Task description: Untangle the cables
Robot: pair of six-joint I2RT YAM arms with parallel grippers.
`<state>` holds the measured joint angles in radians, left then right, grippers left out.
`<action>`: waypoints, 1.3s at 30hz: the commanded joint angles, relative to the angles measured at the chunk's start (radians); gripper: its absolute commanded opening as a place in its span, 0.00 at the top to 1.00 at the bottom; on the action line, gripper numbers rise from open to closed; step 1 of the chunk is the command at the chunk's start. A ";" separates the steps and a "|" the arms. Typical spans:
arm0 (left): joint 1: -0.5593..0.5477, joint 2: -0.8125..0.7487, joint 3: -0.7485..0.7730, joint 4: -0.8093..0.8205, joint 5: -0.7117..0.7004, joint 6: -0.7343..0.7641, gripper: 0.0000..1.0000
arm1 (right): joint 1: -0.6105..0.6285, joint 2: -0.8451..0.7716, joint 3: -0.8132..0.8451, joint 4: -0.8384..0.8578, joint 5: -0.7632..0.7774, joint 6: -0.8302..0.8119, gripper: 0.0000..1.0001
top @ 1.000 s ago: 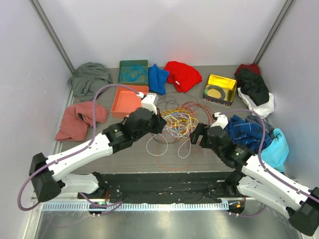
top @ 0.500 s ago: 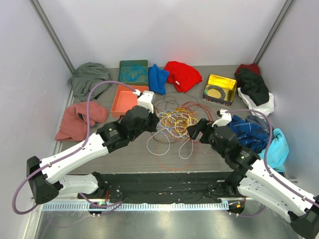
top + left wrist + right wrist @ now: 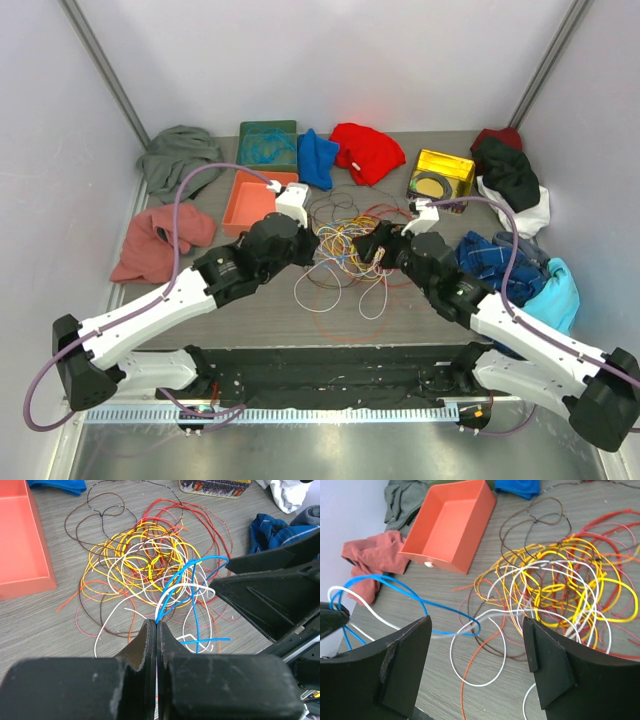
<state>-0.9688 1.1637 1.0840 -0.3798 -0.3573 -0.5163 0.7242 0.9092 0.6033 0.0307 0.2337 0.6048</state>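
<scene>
The white cable is pinched together with the blue cable in my left gripper, so my right gripper should take the blue cable alone (image 3: 447,609) before my left gripper opens.
The cables (image 3: 345,245) lie in a loose tangle of yellow, orange, red, white, brown and blue loops mid-table. My left gripper (image 3: 317,251) is shut at the tangle's left side. In the left wrist view its jaws (image 3: 156,626) pinch a blue cable (image 3: 197,615) and a white cable (image 3: 172,587), both lifted out of the heap (image 3: 145,555). My right gripper (image 3: 379,246) stands open at the tangle's right edge. In the right wrist view its wide-apart fingers (image 3: 477,627) hover over the blue cable's (image 3: 423,601) loop end and a white loop, with nothing held.
An orange tray (image 3: 252,203) sits left of the tangle. A green box (image 3: 267,143) and a yellow tin (image 3: 441,178) stand behind it. Cloth garments ring the table: pink (image 3: 160,240), grey-green (image 3: 180,158), blue (image 3: 318,158), red (image 3: 368,152), black and white (image 3: 510,180), plaid and teal (image 3: 530,275).
My right arm has swung left and forward, bringing its open gripper up to the tangle's right edge. The left gripper has shifted slightly left and stays shut on the blue and white cables.
</scene>
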 commanded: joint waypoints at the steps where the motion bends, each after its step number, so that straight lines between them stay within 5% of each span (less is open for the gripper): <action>1: -0.002 -0.039 -0.007 0.010 0.006 -0.008 1.00 | 0.000 0.031 0.067 0.120 -0.017 -0.034 0.20; 6: -0.002 -0.044 -0.019 0.016 0.018 -0.021 1.00 | 0.000 0.083 0.095 0.167 -0.007 -0.051 0.32; 7: -0.004 -0.045 -0.019 0.019 0.020 -0.025 1.00 | 0.000 0.098 0.101 0.169 -0.001 -0.056 0.45; 15: -0.002 -0.067 -0.052 0.028 0.023 -0.042 1.00 | -0.002 0.154 0.150 0.167 0.053 -0.077 0.90; 17: -0.002 -0.076 -0.056 0.021 0.006 -0.042 0.87 | -0.002 0.134 0.164 0.135 0.068 -0.091 0.99; 18: -0.002 -0.081 -0.061 0.021 0.000 -0.039 0.62 | -0.002 0.125 0.183 0.123 0.079 -0.097 0.99; 19: -0.002 -0.091 -0.064 0.018 -0.008 -0.033 0.48 | -0.002 0.117 0.193 0.112 0.084 -0.102 0.99; 21: -0.002 -0.105 -0.064 0.016 -0.040 -0.024 0.28 | -0.002 0.097 0.220 0.088 0.087 -0.135 0.99; 24: -0.002 -0.136 -0.067 0.007 -0.132 -0.025 0.12 | -0.002 0.085 0.275 0.035 0.104 -0.161 0.99; 29: -0.004 -0.156 -0.071 0.008 -0.216 -0.008 0.03 | 0.000 0.080 0.360 -0.025 0.093 -0.177 0.99; 39: -0.002 -0.156 -0.210 0.375 -0.184 0.051 0.02 | -0.002 0.091 0.388 -0.101 0.012 -0.128 0.99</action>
<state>-0.9688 1.0183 0.8902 -0.2153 -0.5156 -0.5148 0.7242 1.0069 0.9607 -0.0517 0.2760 0.4644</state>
